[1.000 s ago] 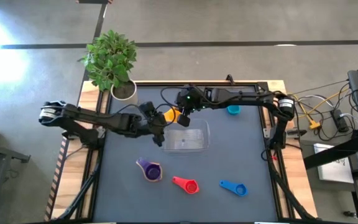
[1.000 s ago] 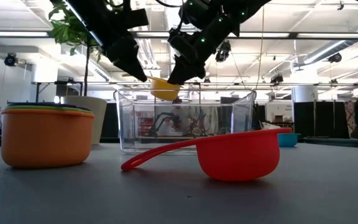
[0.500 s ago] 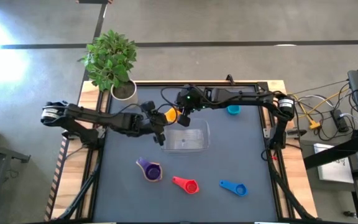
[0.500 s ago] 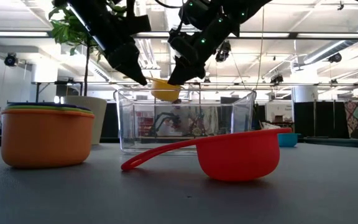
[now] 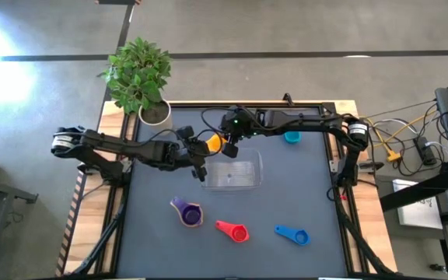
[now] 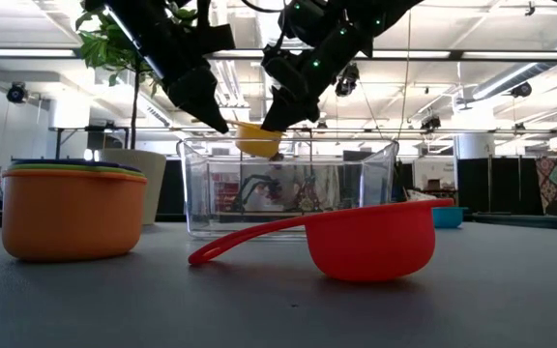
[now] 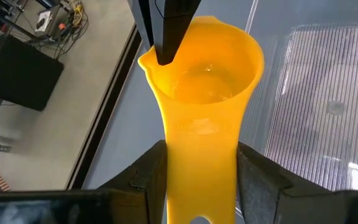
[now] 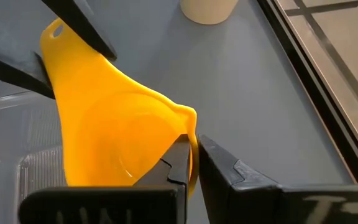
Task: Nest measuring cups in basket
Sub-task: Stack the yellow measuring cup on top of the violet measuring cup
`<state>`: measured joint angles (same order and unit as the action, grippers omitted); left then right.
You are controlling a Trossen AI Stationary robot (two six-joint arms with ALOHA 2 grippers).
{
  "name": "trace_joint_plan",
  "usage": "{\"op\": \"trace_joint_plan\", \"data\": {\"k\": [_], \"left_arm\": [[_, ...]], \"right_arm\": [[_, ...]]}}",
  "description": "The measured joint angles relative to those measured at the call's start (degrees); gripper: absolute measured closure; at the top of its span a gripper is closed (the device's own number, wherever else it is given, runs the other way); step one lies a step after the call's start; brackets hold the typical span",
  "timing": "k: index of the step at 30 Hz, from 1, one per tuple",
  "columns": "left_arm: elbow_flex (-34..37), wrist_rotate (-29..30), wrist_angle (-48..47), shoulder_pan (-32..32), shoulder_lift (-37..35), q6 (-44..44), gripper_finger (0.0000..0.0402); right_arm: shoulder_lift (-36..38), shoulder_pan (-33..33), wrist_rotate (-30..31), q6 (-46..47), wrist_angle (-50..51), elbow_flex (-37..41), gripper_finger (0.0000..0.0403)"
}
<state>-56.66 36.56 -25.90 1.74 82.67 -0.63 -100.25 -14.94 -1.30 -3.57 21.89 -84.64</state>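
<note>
I need to use my left gripper to release the yellow cup inside the purple cup on top of the stack (image 5: 190, 214).
The yellow measuring cup (image 5: 215, 142) hangs in the air over the far left corner of the clear basket (image 5: 232, 170), between both grippers. My left gripper (image 5: 201, 149) comes from the left and is shut on its handle. My right gripper (image 5: 227, 145) comes from the right and is shut on its rim. In the low view the yellow cup (image 6: 257, 139) sits just above the basket's rim (image 6: 288, 145). A stack with orange, green and purple cups (image 6: 71, 208) stands near left. The red cup (image 5: 234, 230), the blue cup (image 5: 292, 234) and the light blue cup (image 5: 291, 138) lie on the table. My left gripper holds the yellow cup's flat handle (image 7: 201, 163) pinched between its two fingers (image 7: 151, 177), coming slanting down from the table's left, along the handle. The cup is lifted clear, with its bowl pointing away from the gripper. My right gripper pinches the bowl's rim (image 8: 185, 127) opposite the handle, one finger (image 8: 179, 163) inside the bowl and one outside. It comes slanting down from the far right.
A white plant pot (image 5: 155, 114) with a leafy plant stands at the table's far left corner. The red cup (image 6: 356, 242) lies close to the near edge, in front of the basket. Bare dark table lies to the right of the basket.
My left gripper has moved a little down and toward the yellow cup's handle, then has closed on it. The cup and my right gripper have stayed in place above the basket.
</note>
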Motion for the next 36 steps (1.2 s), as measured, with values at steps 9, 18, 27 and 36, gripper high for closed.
{"op": "trace_joint_plan", "data": {"k": [9, 18, 27, 36], "left_arm": [[0.0, 0.4, -2.3, 0.0, -0.2, -1.7, 0.0270], [0.1, -3.7, -5.8, 0.1, -2.8, -4.4, 0.0270], [1.7, -11.2, -9.7, 5.8, -13.8, -7.3, 0.0270], [12.7, -22.5, -5.5, 16.7, -24.5, -12.3, 0.0270]], "right_arm": [[0.0, 0.0, -0.2, -0.2, 1.0, 0.0, 0.0344], [1.7, 0.1, -0.5, -0.9, 7.5, -0.7, 0.0286], [10.5, 0.1, -0.2, -0.9, 10.8, 1.7, 0.0262], [19.9, 0.0, -0.2, -0.2, 1.6, 11.8, 0.0272]]}}
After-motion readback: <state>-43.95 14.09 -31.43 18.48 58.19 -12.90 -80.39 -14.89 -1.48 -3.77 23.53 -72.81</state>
